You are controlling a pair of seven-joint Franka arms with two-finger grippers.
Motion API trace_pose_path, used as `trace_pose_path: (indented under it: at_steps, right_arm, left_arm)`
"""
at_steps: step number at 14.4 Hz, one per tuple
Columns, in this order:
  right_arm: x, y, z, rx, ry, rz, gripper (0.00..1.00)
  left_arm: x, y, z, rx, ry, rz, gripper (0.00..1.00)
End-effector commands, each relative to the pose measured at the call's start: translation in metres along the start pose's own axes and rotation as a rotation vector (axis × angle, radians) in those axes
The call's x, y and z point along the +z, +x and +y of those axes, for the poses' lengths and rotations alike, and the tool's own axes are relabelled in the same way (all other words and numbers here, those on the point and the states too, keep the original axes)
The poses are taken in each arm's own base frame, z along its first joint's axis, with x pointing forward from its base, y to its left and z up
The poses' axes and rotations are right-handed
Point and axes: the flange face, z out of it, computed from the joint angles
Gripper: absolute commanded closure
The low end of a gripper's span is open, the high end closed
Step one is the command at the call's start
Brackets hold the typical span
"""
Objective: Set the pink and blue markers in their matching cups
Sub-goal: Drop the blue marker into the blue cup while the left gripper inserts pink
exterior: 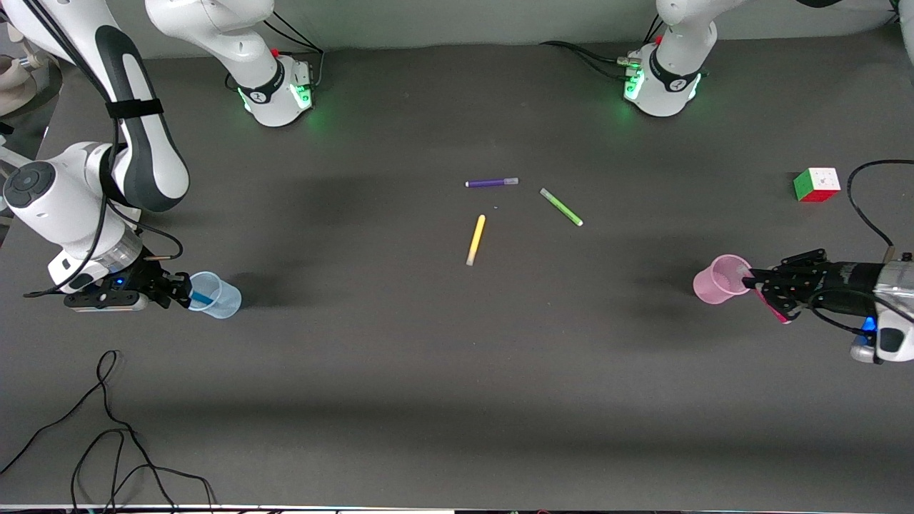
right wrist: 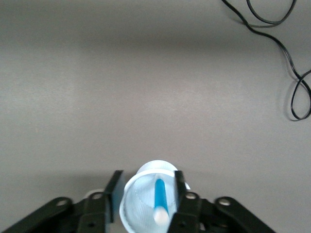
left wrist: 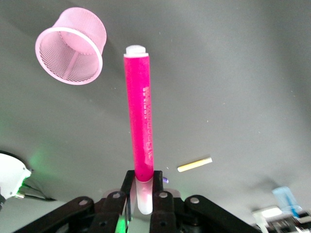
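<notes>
Next, my left gripper releases the pink marker inside the pink cup (exterior: 722,275) (left wrist: 70,56), so that the marker is left there leaning against the rim of the cup.
The pale blue cup (exterior: 218,296) stands near the right arm's end of the table, and the blue marker (exterior: 202,297) leans inside it. My right gripper (exterior: 182,289) hovers at the cup's rim. In the right wrist view its fingers (right wrist: 116,182) stand partly open on either side of the marker (right wrist: 159,196). My left gripper (exterior: 755,287) is shut on the pale cap end of the pink marker (left wrist: 140,116), right beside the pink cup (exterior: 721,280) and not in it. The pink cup also shows in the left wrist view (left wrist: 73,48).
A purple marker (exterior: 491,183), a lime-green marker (exterior: 561,207) and a yellow marker (exterior: 475,240) lie mid-table. A colour cube (exterior: 816,185) sits near the left arm's end. Black cables (exterior: 107,428) trail along the table's front edge at the right arm's end.
</notes>
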Motion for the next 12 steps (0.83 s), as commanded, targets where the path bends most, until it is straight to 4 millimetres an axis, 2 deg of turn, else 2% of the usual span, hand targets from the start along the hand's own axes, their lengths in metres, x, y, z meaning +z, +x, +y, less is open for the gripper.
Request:
trace_pose_path:
  at_steps: [1,3,5,8,12]
  right_arm:
    - [-0.038,0.019,-0.006,0.014,0.019,-0.061,0.0]
    - [-0.068,0.037,-0.017,0.022,0.035,-0.105,0.0]
    - [-0.101,0.051,-0.018,0.046,0.042,-0.145,0.0]
    - [-0.15,0.065,-0.032,0.029,0.056,-0.196,0.0]
    - [-0.206,0.064,-0.039,0.029,0.064,-0.149,0.0]
  left_arm:
    - [0.01,0.021,-0.027,0.036,-0.052,-0.093,1.0]
    - [0.019,0.034,-0.043,0.047,-0.059,-0.112,1.0]
    - [0.03,0.046,-0.058,0.059,-0.069,-0.138,1.0]
    - [0.042,0.062,-0.084,0.042,-0.11,-0.176,1.0]
    - [0.057,0.066,-0.097,0.009,-0.146,-0.234,1.0]
